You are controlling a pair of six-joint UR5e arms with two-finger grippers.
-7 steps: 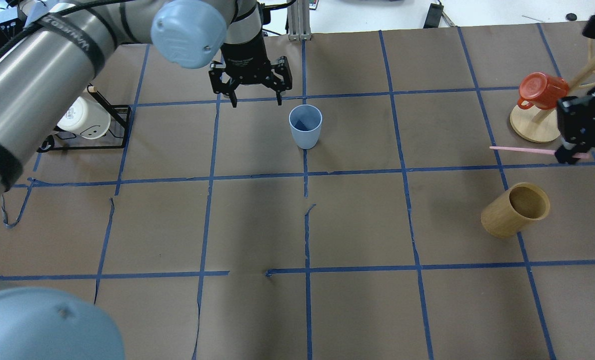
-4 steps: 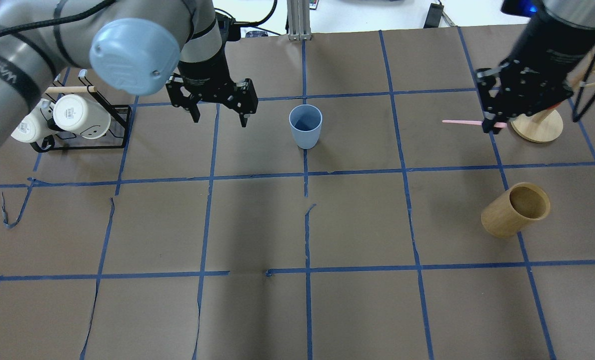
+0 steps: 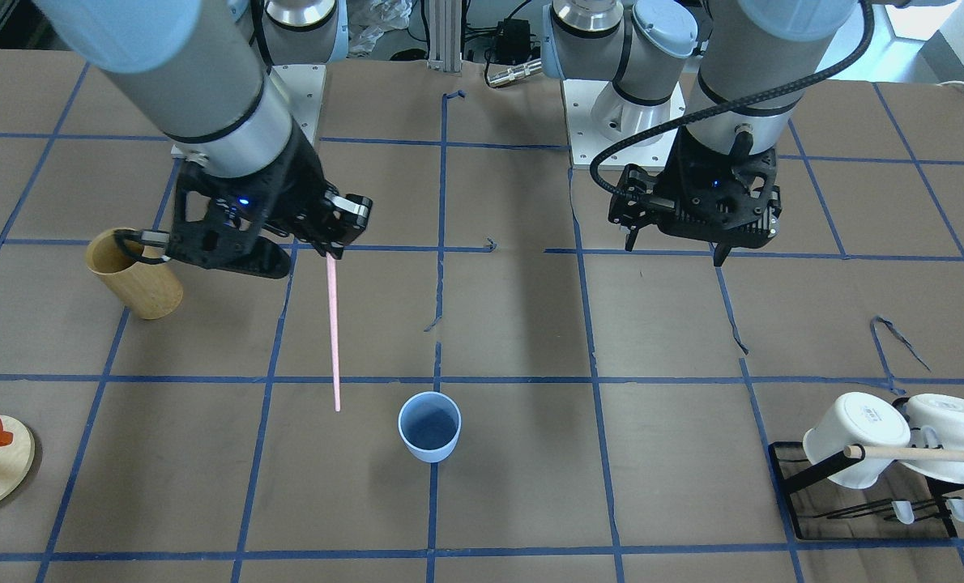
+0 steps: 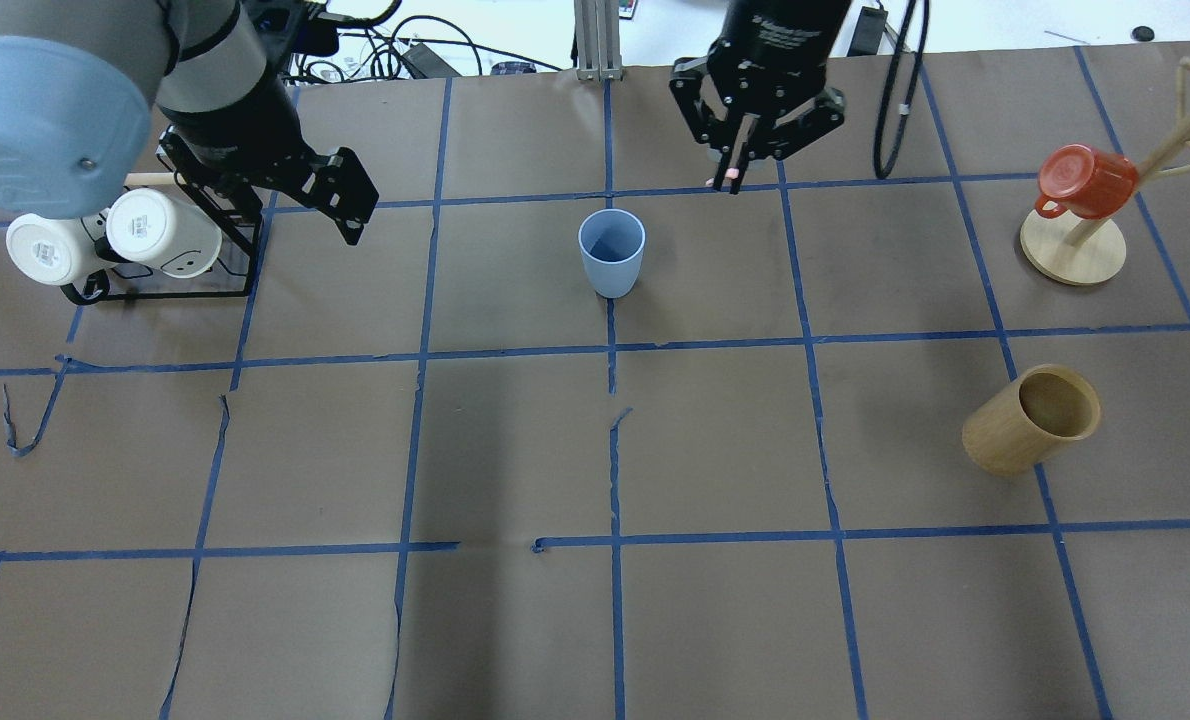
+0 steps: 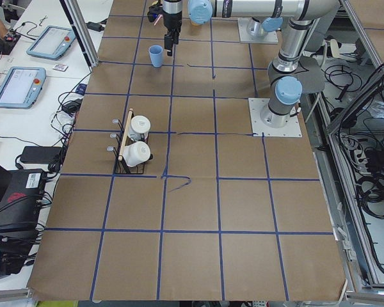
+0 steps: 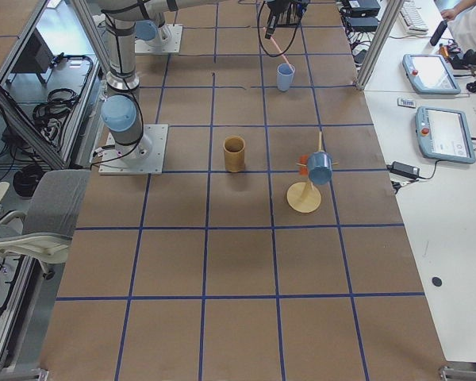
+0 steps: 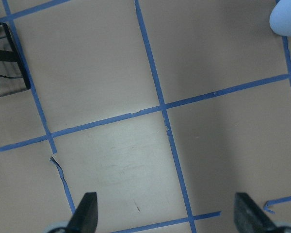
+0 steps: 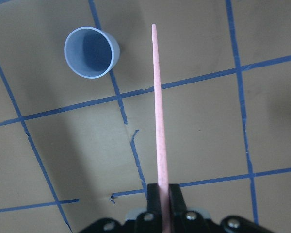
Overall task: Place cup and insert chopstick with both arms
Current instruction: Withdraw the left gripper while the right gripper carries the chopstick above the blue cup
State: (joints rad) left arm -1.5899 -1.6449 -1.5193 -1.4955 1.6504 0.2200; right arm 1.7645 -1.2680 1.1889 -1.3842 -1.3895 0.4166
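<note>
My right gripper is going to let go of the pink chopstick so it rests upright inside the pale blue cup (image 3: 435,441) (image 8: 91,48) on the blue tape line.
The pale blue cup (image 4: 611,252) stands upright near the table's middle; it also shows in the front-facing view (image 3: 429,427). My right gripper (image 4: 737,165) is above the table, beyond the cup and to its right, shut on the upper end of the long pink chopstick (image 3: 334,332). The stick hangs downward, and in the right wrist view the chopstick (image 8: 158,111) has its tip beside the cup (image 8: 91,52), not over its mouth. My left gripper (image 3: 675,249) is open and empty, well left of the cup, near the mug rack. The left wrist view shows its fingers (image 7: 85,216) spread over bare paper.
A black wire rack (image 4: 170,285) with white mugs stands at the far left. A tan wooden cup (image 4: 1033,420) stands at the right. A wooden mug tree (image 4: 1070,250) with a red mug (image 4: 1085,180) is at the far right. Blue tape lines grid the brown paper.
My right gripper swung from the table's right edge to behind the cup, turning the chopstick from level to pointing down. My left gripper moved left, away from the cup toward the rack.
</note>
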